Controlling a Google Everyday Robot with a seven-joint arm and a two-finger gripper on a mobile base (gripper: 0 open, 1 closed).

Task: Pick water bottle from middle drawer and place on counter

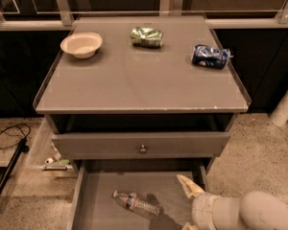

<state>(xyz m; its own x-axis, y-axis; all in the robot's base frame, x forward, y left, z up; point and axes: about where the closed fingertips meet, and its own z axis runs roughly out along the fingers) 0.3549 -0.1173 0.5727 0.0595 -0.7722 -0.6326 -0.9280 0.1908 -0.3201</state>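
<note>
The robot's gripper should close on the bottom end of the water bottle (151, 211), opposite its cap, inside the open drawer.
The water bottle (137, 204) lies on its side on the bare floor of the open middle drawer (98, 193), cap pointing left. My gripper (186, 206) comes in from the bottom right, over the drawer's right part and just right of the bottle. It is open and empty, and one pale fingertip (187, 183) points up and left. Its shadow falls on the drawer floor beside the bottle. The grey counter (134, 83) above is in full view.
On the counter stand a white bowl (81, 44) at back left, a crushed green can (146, 36) at back middle and a crushed blue can (210, 56) at right. A shut drawer front with a knob (143, 149) sits above the open drawer. Cables (9, 133) lie on the floor at left.
</note>
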